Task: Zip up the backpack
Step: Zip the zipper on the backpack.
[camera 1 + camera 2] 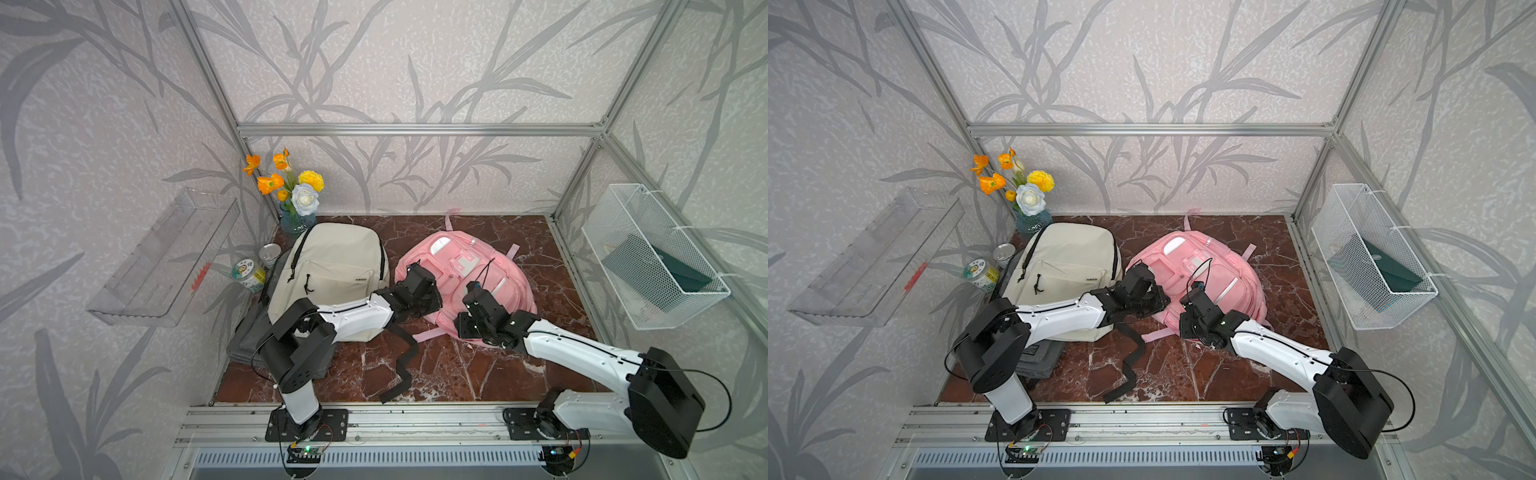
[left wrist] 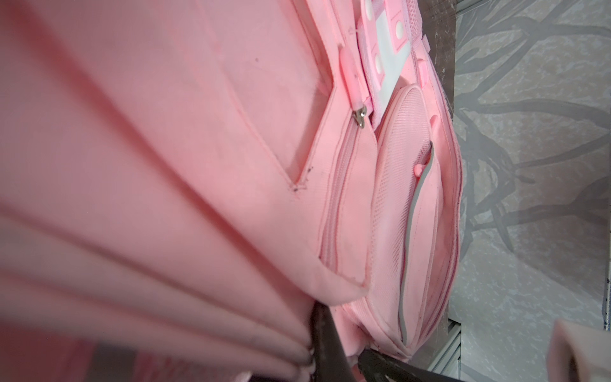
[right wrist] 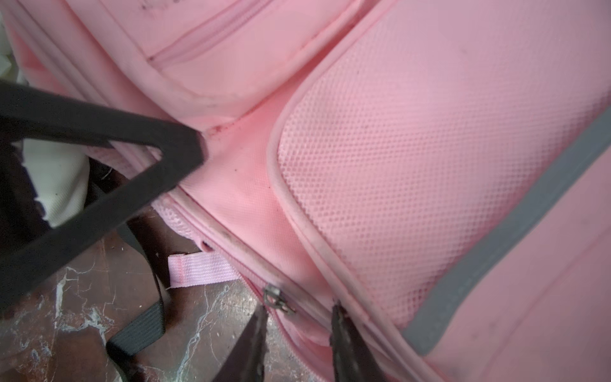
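Observation:
The zipper slider is ahead of my right gripper's open fingers and closer to one of them, so I will center the fingers and pinch its pull [image 3: 285, 309] before zipping.
The pink backpack [image 1: 469, 266] [image 1: 1208, 266] lies flat on the marble table, right of centre. My left gripper [image 1: 432, 297] [image 1: 1156, 297] is at its left near edge, shut on a fold of the pink fabric [image 2: 350, 357]. My right gripper [image 1: 464, 328] [image 1: 1185, 328] is at the bag's near edge. In the right wrist view its jaws [image 3: 299, 309] stand open, holding nothing. A small metal zipper slider [image 3: 276, 299] sits on the zip track just ahead of the fingertips. Another silver slider [image 2: 129, 117] with a pink pull shows on a front pocket.
A cream backpack [image 1: 332, 270] lies left of the pink one over a grey bag [image 1: 249, 340], with a black strap [image 1: 403, 365] trailing forward. A flower vase [image 1: 297, 216] and cans [image 1: 249, 276] stand at back left. A wire basket [image 1: 652, 257] hangs on the right wall.

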Available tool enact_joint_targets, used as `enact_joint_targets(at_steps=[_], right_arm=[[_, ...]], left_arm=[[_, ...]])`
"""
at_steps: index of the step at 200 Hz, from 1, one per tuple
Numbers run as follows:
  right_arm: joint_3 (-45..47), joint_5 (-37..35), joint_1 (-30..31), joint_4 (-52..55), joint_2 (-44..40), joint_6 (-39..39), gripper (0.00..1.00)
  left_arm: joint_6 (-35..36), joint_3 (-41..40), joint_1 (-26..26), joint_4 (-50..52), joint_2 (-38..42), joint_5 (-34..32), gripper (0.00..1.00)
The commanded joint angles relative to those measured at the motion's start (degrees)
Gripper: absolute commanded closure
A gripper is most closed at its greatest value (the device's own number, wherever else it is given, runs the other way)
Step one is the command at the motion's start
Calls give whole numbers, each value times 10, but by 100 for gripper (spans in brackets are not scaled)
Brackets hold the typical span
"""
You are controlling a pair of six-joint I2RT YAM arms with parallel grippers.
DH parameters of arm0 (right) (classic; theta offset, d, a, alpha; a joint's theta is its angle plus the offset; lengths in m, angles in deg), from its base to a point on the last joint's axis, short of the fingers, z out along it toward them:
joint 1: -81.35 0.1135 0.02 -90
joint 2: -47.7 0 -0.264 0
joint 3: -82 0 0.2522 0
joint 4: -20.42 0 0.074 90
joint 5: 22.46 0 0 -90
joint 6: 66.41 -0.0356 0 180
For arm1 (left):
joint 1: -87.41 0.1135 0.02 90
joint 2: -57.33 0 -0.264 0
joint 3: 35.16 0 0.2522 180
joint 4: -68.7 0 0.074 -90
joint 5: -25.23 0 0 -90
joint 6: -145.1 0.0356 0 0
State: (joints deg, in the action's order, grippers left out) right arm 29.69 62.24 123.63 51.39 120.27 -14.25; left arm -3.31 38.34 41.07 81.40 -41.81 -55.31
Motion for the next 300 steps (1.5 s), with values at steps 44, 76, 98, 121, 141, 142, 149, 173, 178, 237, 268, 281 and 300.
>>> enact_joint_targets(at_steps=[44,76,98,121,141,142,149,173,178,237,268,281,300], right_arm=[[-21,-6,18,-17,78,32,63],[-53,-36,23,-12,126,29,66],[-66,-69,22,-5,167,17,61],[-79,-81,22,0,191,-7,66],[-78,-83,21,-10,185,-21,81],[-78,-82,21,-10,185,-21,82],[-80,-78,21,-9,182,-19,87],[-89,-65,22,8,176,-7,97],[-87,-62,22,12,171,-6,98],[-24,-37,25,54,64,-26,100],[-19,-47,27,106,38,-44,100],[-20,-55,27,131,27,-51,100],[-22,-52,28,159,12,-64,100]], left_arm=[[24,15,-4,-10,7,17,100],[24,15,-4,-4,10,17,100],[22,14,-4,-7,12,19,100],[22,13,-4,-5,13,20,100],[25,13,-4,-2,14,16,100],[25,13,-4,-2,14,15,100],[26,13,-3,-2,14,15,100],[29,13,1,3,11,10,100],[30,13,3,2,10,8,100],[64,24,71,-9,-35,23,100],[77,55,93,-6,-53,34,100],[91,74,96,9,-55,24,100],[105,95,101,22,-60,11,100]])
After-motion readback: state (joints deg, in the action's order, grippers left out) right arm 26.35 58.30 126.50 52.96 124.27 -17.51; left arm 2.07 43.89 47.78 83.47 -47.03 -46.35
